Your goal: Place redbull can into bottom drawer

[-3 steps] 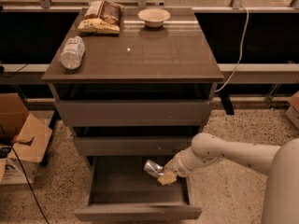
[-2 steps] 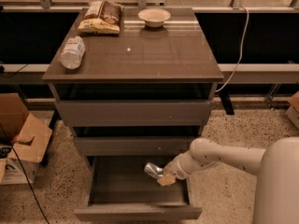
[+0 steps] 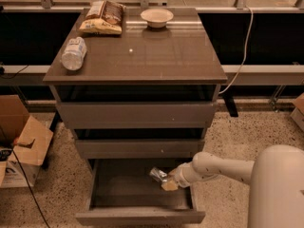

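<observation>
The gripper should release the redbull can near the middle of the open bottom drawer's inside [image 3: 152, 184].
The bottom drawer [image 3: 142, 216] of the grey-brown cabinet is pulled open at the bottom of the camera view. My gripper [image 3: 167, 180] reaches in from the right on a white arm and is shut on the redbull can [image 3: 157, 174], a small shiny silver can. The can is tilted and held inside the drawer's right half, just above or at its floor; I cannot tell whether it touches. The two drawers above are closed.
On the cabinet top [image 3: 142, 56] lie a clear water bottle [image 3: 74, 53], a chip bag [image 3: 103, 17] and a white bowl [image 3: 156, 17]. A cardboard box [image 3: 21, 148] stands on the floor at the left. A cable [image 3: 243, 46] hangs at the right.
The gripper with the can has sunk slightly lower into the open bottom drawer. The arm has drawn a little closer to the cabinet.
</observation>
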`<state>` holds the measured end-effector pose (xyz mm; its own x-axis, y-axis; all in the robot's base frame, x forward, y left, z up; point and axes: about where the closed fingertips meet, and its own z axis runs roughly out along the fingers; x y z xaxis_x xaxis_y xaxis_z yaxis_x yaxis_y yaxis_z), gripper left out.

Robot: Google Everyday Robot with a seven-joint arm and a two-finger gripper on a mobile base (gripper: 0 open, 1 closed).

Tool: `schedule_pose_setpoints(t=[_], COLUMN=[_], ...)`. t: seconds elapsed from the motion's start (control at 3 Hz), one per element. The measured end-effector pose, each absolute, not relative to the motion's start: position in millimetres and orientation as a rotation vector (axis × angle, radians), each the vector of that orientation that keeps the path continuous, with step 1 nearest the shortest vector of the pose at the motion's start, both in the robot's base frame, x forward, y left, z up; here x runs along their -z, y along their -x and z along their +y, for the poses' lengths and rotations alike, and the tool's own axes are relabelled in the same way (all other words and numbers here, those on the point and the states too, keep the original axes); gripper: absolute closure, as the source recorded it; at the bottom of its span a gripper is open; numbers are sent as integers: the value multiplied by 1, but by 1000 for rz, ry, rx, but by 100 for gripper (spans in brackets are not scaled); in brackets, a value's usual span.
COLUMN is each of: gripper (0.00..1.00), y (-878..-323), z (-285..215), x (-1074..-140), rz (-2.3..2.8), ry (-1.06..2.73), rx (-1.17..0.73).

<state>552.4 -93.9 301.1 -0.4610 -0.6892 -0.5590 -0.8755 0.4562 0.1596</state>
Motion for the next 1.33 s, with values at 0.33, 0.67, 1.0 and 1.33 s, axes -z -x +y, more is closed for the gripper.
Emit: schedule_pose_setpoints(t=[0.33, 0.67, 1.0, 1.33], gripper=[100, 100, 100, 84], y=[-552, -552, -555, -561], z=[-92, -86, -78, -69], x=[-298, -274, -238, -200], rz=[2299, 2316, 2334, 2347], ry=[1316, 1327, 1351, 1361], rx=[-608, -567, -537, -550])
